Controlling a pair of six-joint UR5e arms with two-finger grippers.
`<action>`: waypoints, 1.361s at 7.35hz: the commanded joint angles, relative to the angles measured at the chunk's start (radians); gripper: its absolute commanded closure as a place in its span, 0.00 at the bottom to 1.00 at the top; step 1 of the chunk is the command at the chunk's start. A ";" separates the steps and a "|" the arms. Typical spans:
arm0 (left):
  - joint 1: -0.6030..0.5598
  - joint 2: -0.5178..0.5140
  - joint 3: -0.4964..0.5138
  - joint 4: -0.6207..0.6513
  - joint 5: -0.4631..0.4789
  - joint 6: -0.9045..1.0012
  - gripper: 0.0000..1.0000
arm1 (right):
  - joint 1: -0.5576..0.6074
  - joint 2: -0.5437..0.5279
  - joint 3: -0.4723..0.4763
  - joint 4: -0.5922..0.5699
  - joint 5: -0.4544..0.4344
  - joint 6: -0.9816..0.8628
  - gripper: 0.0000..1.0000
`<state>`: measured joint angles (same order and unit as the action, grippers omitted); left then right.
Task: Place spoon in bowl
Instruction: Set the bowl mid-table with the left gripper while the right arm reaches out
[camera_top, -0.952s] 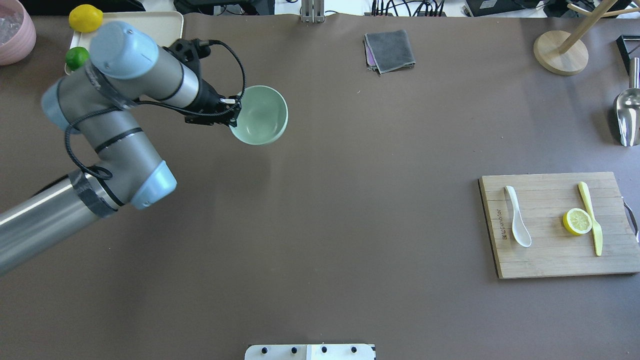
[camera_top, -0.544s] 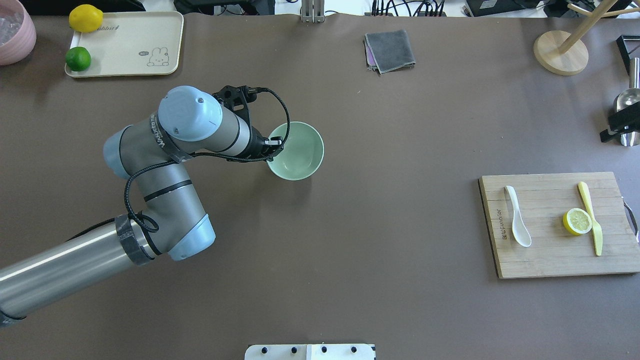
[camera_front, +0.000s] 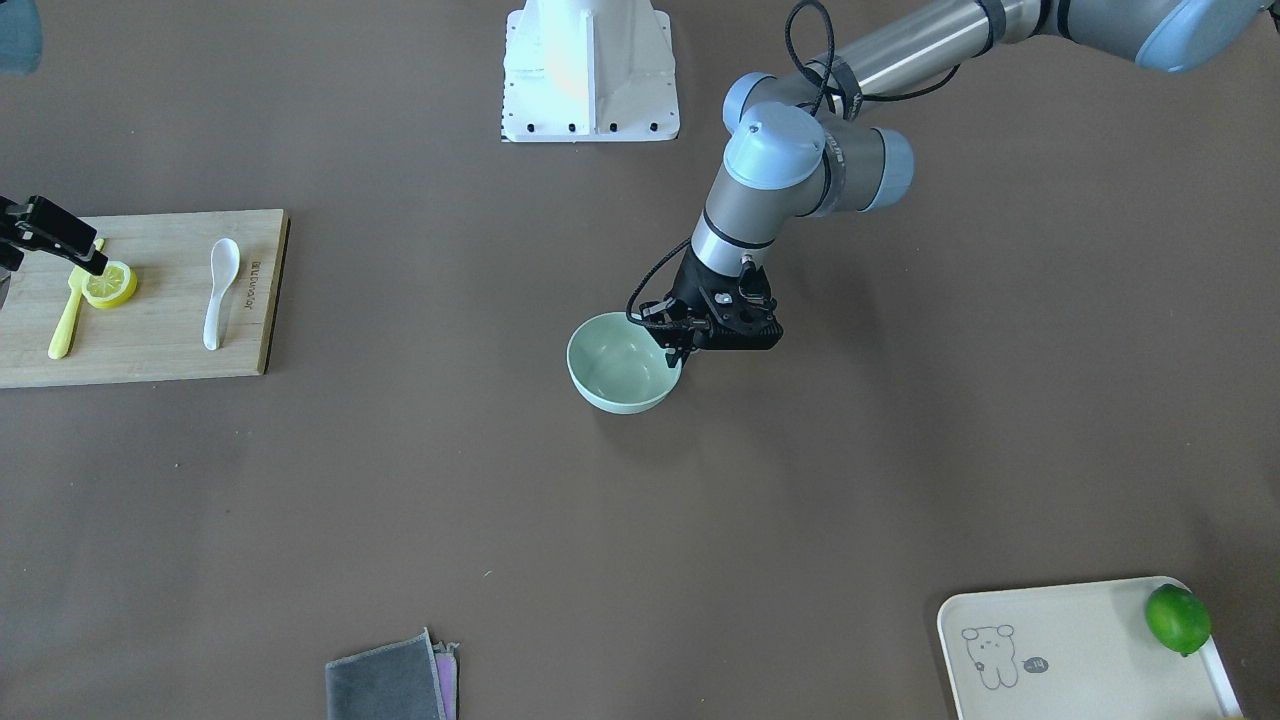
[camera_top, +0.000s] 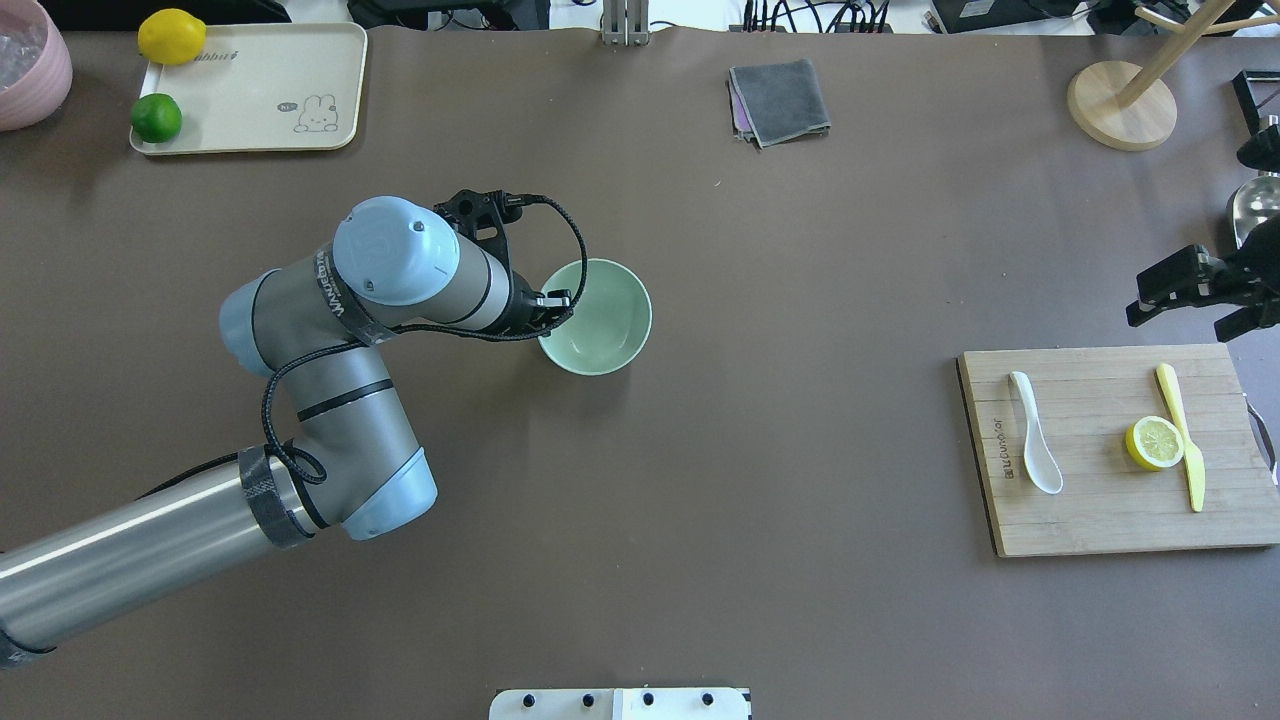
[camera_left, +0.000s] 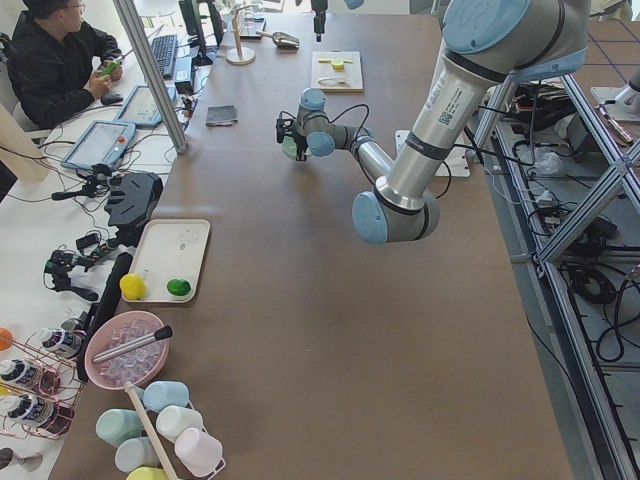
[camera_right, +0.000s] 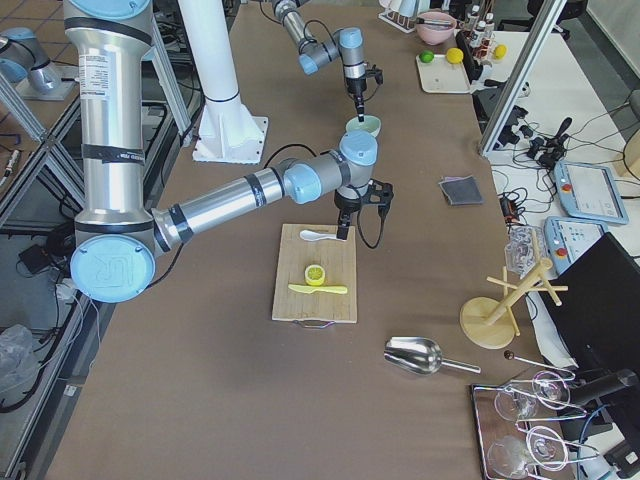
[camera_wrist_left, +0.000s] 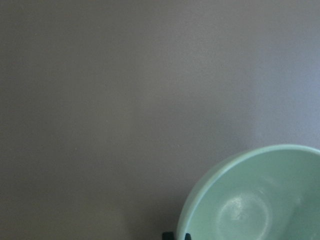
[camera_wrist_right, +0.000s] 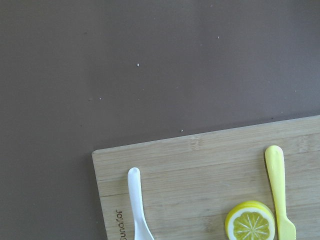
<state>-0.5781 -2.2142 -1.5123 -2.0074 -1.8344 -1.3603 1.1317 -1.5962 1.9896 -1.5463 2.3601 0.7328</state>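
Observation:
Next, my right gripper goes to the middle of the white spoon's handle (camera_front: 212, 314) (camera_wrist_right: 135, 196) on the cutting board and closes there.
The pale mint-green bowl (camera_top: 600, 320) is upright near the table's middle, and also shows in the front view (camera_front: 618, 368) and the left wrist view (camera_wrist_left: 255, 200). My left gripper (camera_top: 550, 305) is shut on its rim on the robot's left side. The white spoon (camera_top: 1035, 445) lies on the left part of a wooden cutting board (camera_top: 1100, 520), scoop toward the robot; it also shows in the right wrist view (camera_wrist_right: 136, 200). My right gripper (camera_top: 1200, 290) hovers just past the board's far edge, right of the spoon; it is wide open.
A lemon slice (camera_top: 1155, 443) and a yellow plastic knife (camera_top: 1182, 435) lie on the board's right part. A cream tray (camera_top: 250, 90) with a lime (camera_top: 156, 117) and a lemon (camera_top: 171, 36) is far left. A grey cloth (camera_top: 780, 100), wooden stand (camera_top: 1120, 105) and metal scoop (camera_top: 1250, 215) sit along the back.
My left arm has carried the bowl from beside the tray toward the table's middle and lower. My right gripper has come into the overhead view from the right edge toward the board.

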 joint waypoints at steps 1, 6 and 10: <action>0.001 0.004 -0.014 0.002 0.003 -0.006 0.03 | -0.023 -0.001 0.002 0.000 -0.002 0.002 0.00; -0.118 0.042 -0.209 0.196 -0.077 0.111 0.02 | -0.211 0.016 -0.018 0.099 -0.195 0.100 0.00; -0.151 0.057 -0.201 0.191 -0.083 0.152 0.02 | -0.266 0.030 -0.133 0.221 -0.205 0.102 0.00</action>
<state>-0.7252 -2.1581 -1.7140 -1.8151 -1.9158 -1.2149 0.8847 -1.5765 1.8850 -1.3521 2.1591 0.8328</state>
